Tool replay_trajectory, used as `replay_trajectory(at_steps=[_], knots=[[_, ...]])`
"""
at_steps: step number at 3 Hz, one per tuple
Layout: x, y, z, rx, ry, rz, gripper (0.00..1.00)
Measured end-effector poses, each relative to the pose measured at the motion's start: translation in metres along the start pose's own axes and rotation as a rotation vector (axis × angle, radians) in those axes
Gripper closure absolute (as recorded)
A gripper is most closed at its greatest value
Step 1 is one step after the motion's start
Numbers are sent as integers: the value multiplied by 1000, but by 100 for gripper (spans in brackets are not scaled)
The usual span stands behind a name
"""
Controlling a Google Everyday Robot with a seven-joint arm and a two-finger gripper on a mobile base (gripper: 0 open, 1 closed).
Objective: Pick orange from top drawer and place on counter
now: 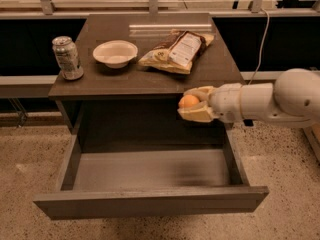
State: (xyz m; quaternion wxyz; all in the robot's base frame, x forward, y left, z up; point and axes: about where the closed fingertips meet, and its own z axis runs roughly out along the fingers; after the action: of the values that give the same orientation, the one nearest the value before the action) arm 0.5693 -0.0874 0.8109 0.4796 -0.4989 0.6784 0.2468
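Next, my gripper releases the orange on the counter [211, 74] next to the chip bag, near the front edge of the counter.
My gripper [192, 105] is shut on the orange [188, 101], a small smooth orange ball held between its cream fingers [196, 115]. It hangs in the air above the right rear of the open top drawer [150, 170], just below and in front of the counter's front edge [140, 90]. The white arm reaches in from the right. The drawer is pulled out wide and its grey bottom shows bare.
On the counter stand a soda can [67, 58] at the left, a white bowl [115, 53] in the middle and a chip bag [176, 51] at the right. Speckled floor [30, 154] lies around the cabinet. A railing runs behind.
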Motion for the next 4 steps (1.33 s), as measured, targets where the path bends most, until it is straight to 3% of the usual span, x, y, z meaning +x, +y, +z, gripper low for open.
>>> replay_trajectory(at_steps=[1,2,4], knots=[[-36,-7,-43,-26,-13,-63,100],[-55,-32,-63,-3,-24,-63,100],[-55,-104,-61,98,-3,48,100]])
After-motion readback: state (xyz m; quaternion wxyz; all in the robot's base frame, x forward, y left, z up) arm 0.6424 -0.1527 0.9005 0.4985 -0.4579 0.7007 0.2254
